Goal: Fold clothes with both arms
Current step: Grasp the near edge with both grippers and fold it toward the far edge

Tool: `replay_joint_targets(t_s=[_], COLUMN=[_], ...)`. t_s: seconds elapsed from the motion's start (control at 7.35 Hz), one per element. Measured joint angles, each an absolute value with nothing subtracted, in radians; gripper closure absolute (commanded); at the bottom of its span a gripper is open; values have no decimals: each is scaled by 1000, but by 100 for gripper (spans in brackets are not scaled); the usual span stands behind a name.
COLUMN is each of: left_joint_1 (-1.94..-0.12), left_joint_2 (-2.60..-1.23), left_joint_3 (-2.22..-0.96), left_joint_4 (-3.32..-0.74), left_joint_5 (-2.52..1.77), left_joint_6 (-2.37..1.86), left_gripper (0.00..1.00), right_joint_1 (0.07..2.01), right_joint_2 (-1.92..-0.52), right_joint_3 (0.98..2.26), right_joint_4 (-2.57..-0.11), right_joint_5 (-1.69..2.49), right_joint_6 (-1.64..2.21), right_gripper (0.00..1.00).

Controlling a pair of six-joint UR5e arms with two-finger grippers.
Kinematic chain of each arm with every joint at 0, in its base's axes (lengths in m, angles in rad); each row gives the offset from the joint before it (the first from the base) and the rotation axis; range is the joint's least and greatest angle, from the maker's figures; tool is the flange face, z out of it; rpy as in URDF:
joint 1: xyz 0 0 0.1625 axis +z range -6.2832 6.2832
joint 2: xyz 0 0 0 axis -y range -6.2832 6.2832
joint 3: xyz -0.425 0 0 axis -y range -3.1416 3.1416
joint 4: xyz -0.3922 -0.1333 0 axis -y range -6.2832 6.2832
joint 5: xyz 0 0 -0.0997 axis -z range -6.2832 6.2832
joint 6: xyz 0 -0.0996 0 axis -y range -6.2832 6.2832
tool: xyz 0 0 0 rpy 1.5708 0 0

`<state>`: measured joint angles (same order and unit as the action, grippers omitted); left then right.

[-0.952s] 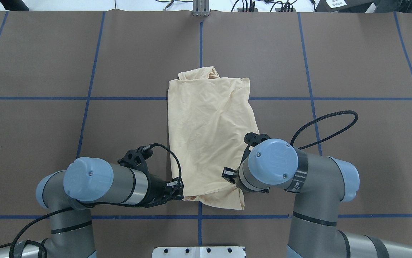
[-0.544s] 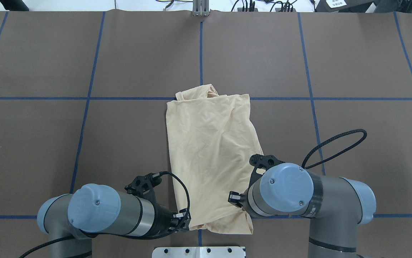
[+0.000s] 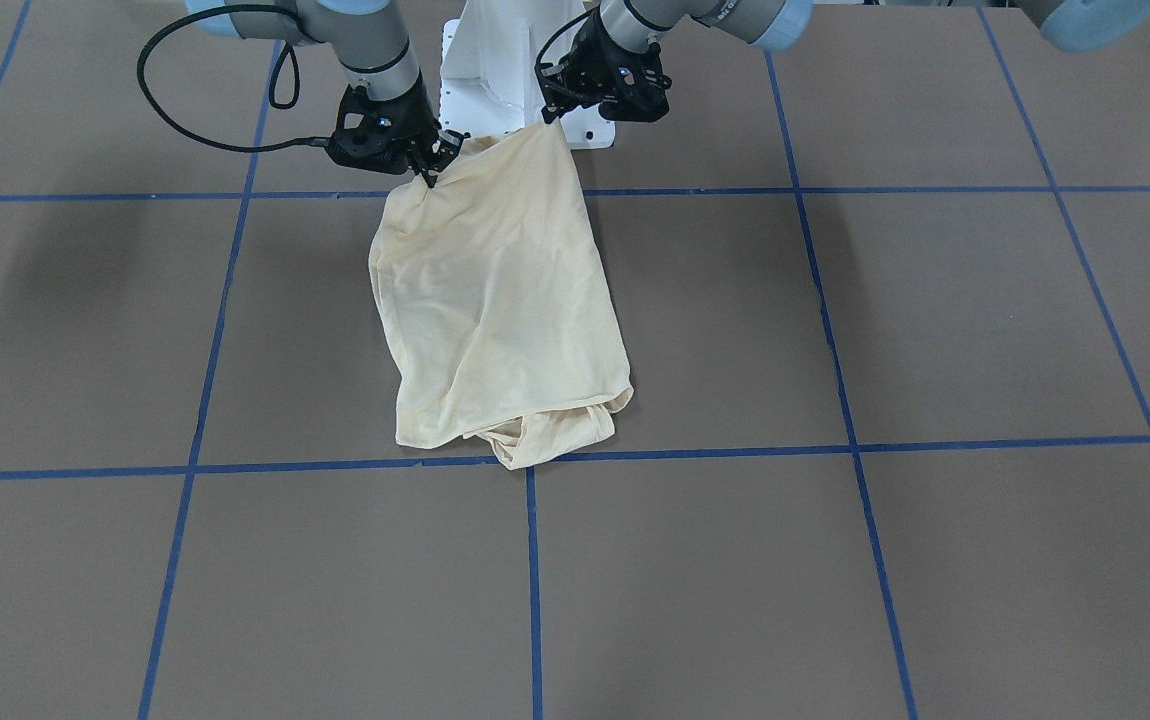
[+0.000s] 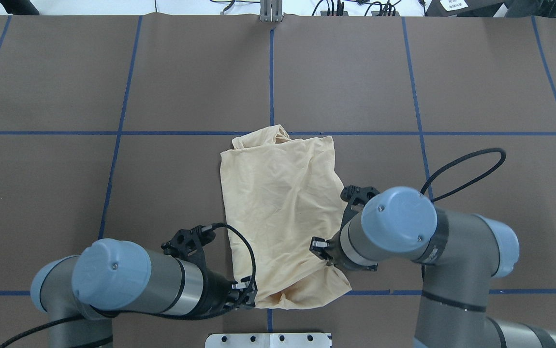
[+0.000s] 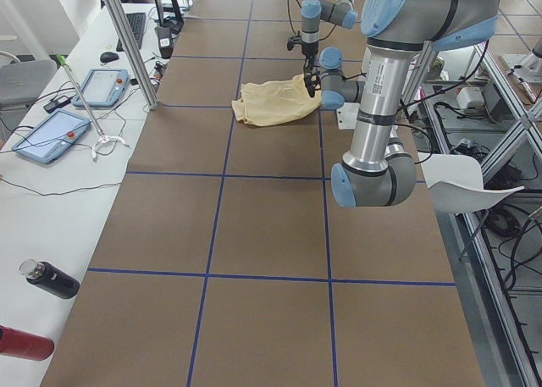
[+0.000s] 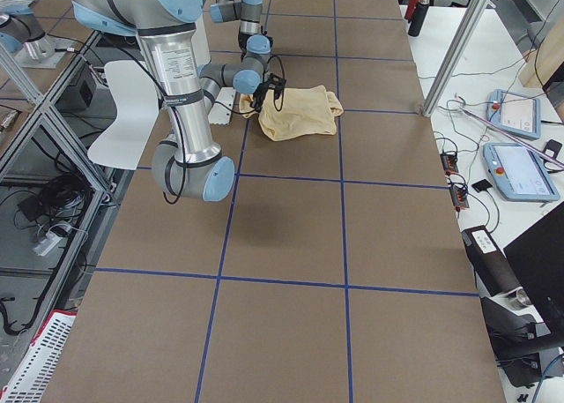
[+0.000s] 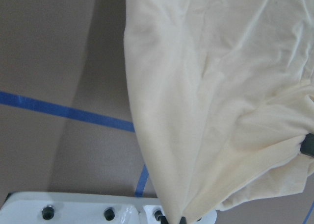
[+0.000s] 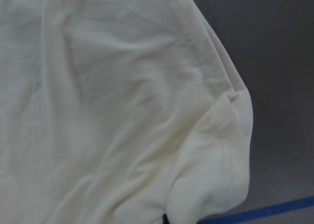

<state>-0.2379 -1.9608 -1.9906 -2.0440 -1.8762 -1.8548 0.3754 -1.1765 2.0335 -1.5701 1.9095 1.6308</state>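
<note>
My left gripper is going to release its corner on the shirt's far end, at the shirt's outer corner (image 3: 622, 390) by the blue tape line. That held corner is now just above the table.
The clothes are one pale cream-yellow shirt (image 4: 278, 193), folded into a long strip and lying wrinkled on the brown table with no print showing. Its far end rests near a blue tape line (image 3: 515, 430). My left gripper (image 4: 250, 295) is shut on the near left corner, just above the table. My right gripper (image 4: 324, 253) is shut on the near right edge and holds it a little lower, so the cloth sags between the two. Both pinched corners also show in the front view, with the left gripper (image 3: 548, 122) and the right gripper (image 3: 430, 170). Cream fabric (image 7: 206, 87) covers the right part of the left wrist view, and a hemmed fold (image 8: 216, 111) crosses the right wrist view.
The white pedestal base (image 4: 268, 339) sits right behind the held edge. Blue tape lines grid the brown table (image 4: 113, 72). A side bench holds tablets (image 5: 102, 86) and bottles (image 5: 51, 279), and a metal post (image 5: 127, 40) stands by the table's edge.
Both grippers pulled the shirt toward the robot's base, dragging its far end a little closer. In the last half second the right gripper moved back forward and the cloth slackened.
</note>
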Motion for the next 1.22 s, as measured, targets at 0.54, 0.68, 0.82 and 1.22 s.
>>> replay_joint_targets(t_s=[0.54,0.68,0.82,1.22], left_joint_1=[-523,-589,-637,-675], left_joint_2=[-2033,-2090,-2138,-2180], left_joint_3=[-1904,-1818,-1729,-1559], left_joint_4=[-2043,-2046,-2052,-2110], left_joint_5=[-1997,-2013,-2018,-2019], left_joint_6=[-1725,-1688,-1647,-1581], left_gripper=[100,100,100,100], right_joint_1=[614,648,676,701], right_joint_2=[-966,-901,-843,-766], right_joint_3=[1829,1741,1651,1407], right_joint_4=[-1567,-1566,-1551,-1365], right_joint_5=[1991,1992,1992,1982], right_joint_6=[1496,1464,1440,1417], right_gripper=[100,100,100,100])
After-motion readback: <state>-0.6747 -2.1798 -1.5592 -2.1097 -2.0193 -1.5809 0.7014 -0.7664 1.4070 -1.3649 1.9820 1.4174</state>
